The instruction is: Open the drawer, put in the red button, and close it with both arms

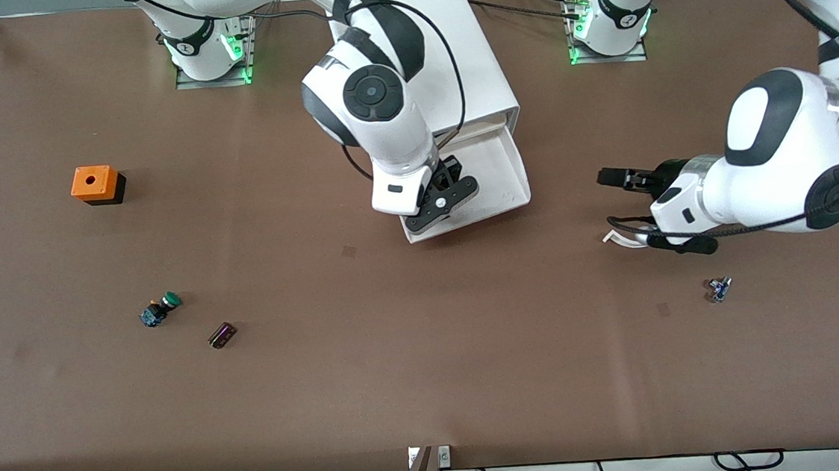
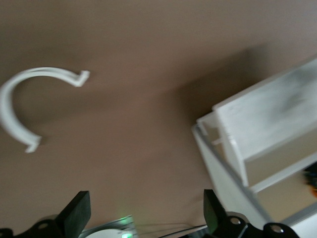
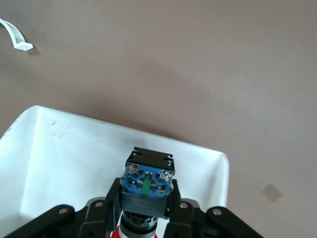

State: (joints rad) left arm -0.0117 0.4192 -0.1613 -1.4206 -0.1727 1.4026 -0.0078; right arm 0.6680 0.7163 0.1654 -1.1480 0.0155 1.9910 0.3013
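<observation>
The robot's right gripper will set the red button down on the bottom of the white drawer, near the middle of the drawer's front side [image 1: 454,200] [image 3: 120,173].
The white cabinet [image 1: 443,54] stands between the arms' bases, with one shallow white drawer [image 1: 508,176] pulled out toward the front camera. My right gripper [image 1: 441,202] hangs over the open drawer. In the right wrist view the right gripper [image 3: 147,201] is shut on the red button [image 3: 147,186], blue base away from the hand, red cap toward it, above the drawer's floor [image 3: 59,153]. My left gripper [image 1: 611,198] is open and empty, high over the table beside the drawer toward the left arm's end. In the left wrist view its fingers [image 2: 77,213] stand wide apart, with the cabinet [image 2: 267,114] ahead.
A white C-shaped plastic piece [image 1: 618,238] lies on the table by the left gripper and shows in the left wrist view [image 2: 29,99]. A small blue part [image 1: 718,289], a green-capped button [image 1: 160,309], a small dark item [image 1: 222,335] and an orange box [image 1: 95,184] lie on the table.
</observation>
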